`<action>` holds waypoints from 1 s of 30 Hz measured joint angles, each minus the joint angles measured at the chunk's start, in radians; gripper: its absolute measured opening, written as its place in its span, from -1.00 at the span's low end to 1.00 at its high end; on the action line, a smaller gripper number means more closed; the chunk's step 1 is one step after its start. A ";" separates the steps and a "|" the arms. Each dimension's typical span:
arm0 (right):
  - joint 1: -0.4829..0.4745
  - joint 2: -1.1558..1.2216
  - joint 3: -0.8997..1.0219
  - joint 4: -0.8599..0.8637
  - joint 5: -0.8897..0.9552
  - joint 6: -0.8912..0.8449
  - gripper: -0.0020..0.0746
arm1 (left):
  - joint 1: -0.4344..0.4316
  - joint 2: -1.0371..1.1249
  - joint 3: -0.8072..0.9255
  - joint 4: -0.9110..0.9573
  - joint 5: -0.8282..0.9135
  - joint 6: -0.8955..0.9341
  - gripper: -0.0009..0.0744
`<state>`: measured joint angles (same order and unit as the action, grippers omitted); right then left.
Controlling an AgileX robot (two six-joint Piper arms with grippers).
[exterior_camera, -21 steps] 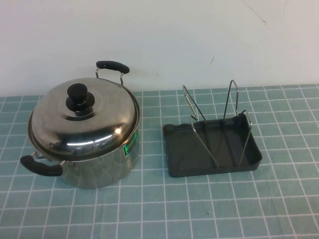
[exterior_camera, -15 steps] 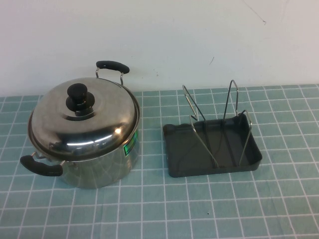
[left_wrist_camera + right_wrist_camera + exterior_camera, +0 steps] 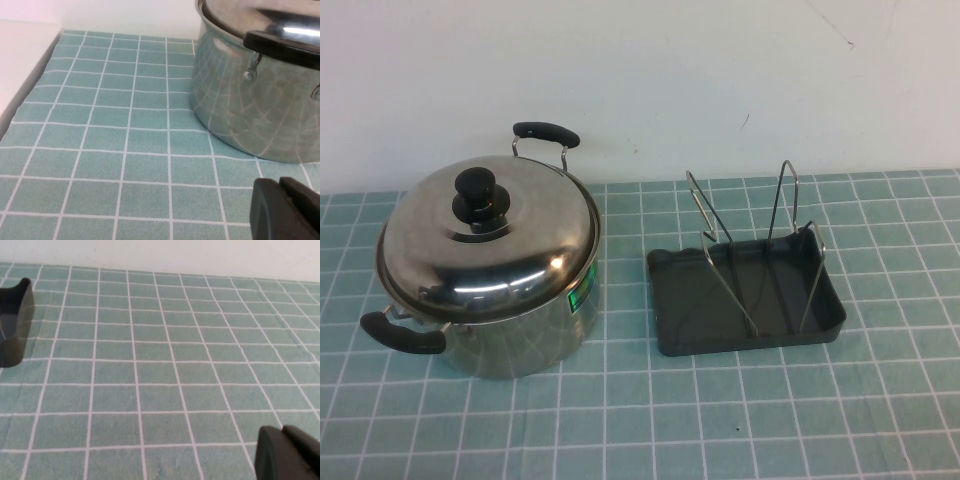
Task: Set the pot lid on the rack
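I close my left gripper on the black knob (image 3: 477,191) atop the steel pot lid next.
The shiny steel pot lid (image 3: 520,235) with a black knob (image 3: 476,193) sits on the steel pot (image 3: 520,325) at the table's left. Its edge shows in the left wrist view (image 3: 235,12). The dark grey rack (image 3: 720,300) with upright wire loops (image 3: 782,205) stands to the right of the pot; one corner shows in the right wrist view (image 3: 12,322). My left gripper (image 3: 281,186) is shut and empty, low over the cloth near the pot's side. My right gripper (image 3: 282,432) is shut and empty, over bare cloth apart from the rack. Neither gripper shows in the high view.
The pot has two black handles, one at the back (image 3: 546,131) and one at the front left (image 3: 400,335). A teal checked cloth (image 3: 720,420) covers the table. A white wall (image 3: 720,80) stands behind. The cloth's left edge (image 3: 30,95) shows in the left wrist view.
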<state>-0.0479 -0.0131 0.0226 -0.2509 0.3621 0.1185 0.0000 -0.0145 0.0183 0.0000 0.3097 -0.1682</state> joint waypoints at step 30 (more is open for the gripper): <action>0.000 0.000 0.006 -0.004 -0.613 0.002 -0.95 | 0.000 0.000 0.002 0.017 -0.707 0.001 -0.98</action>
<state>-0.0479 -0.0131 0.0286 -0.2549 -0.2508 0.1202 0.0000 -0.0145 0.0201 0.0171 -0.3976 -0.1667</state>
